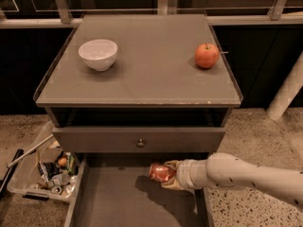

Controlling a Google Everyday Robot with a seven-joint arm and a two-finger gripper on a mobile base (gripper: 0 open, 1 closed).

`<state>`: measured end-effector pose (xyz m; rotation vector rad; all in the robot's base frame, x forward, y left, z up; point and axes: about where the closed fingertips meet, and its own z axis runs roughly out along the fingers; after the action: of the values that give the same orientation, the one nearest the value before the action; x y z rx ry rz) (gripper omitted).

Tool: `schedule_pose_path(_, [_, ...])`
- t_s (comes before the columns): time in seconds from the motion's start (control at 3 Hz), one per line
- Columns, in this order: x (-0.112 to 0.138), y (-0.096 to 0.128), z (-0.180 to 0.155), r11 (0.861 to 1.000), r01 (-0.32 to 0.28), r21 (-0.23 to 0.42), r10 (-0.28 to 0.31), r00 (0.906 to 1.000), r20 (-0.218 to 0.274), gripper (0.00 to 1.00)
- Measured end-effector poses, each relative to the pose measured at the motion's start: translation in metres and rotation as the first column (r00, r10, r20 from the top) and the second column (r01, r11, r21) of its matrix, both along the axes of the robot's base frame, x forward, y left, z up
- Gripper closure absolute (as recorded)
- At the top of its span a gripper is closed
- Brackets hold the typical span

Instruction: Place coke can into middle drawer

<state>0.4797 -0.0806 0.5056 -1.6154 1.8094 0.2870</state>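
Next, my gripper should lower the coke can and let go of it near the middle of the open drawer's bottom (151, 190), roughly below the round knob. The can now hangs well above the drawer's bottom, so it's too early to let go.
The coke can (161, 172) is a small red can lying sideways in my gripper (169, 175), which is shut on it. The arm reaches in from the right edge of the camera view. The can hangs well above the floor of the middle drawer (118, 200), a wide grey tray pulled open at the bottom of the view. A dark shadow of the can and gripper falls on the drawer floor below. The can is over the drawer's right half, near its back.
A grey drawer front with a round knob (140, 143) sits shut above the open drawer. The cabinet top (151, 74) holds a white bowl (98, 54) and a red-orange apple (207, 56). A clear bin of clutter (45, 171) stands on the floor at left.
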Motion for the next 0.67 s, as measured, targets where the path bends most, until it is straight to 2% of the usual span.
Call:
schedule_pose_path(0.33, [0.000, 0.000, 0.000, 1.000, 0.000, 0.000, 0.000, 1.0000, 0.000, 1.00])
schedule_pose_path(0.67, [-0.003, 0.009, -0.024, 1.000, -0.002, 0.001, 0.002, 0.9993, -0.036, 1.00])
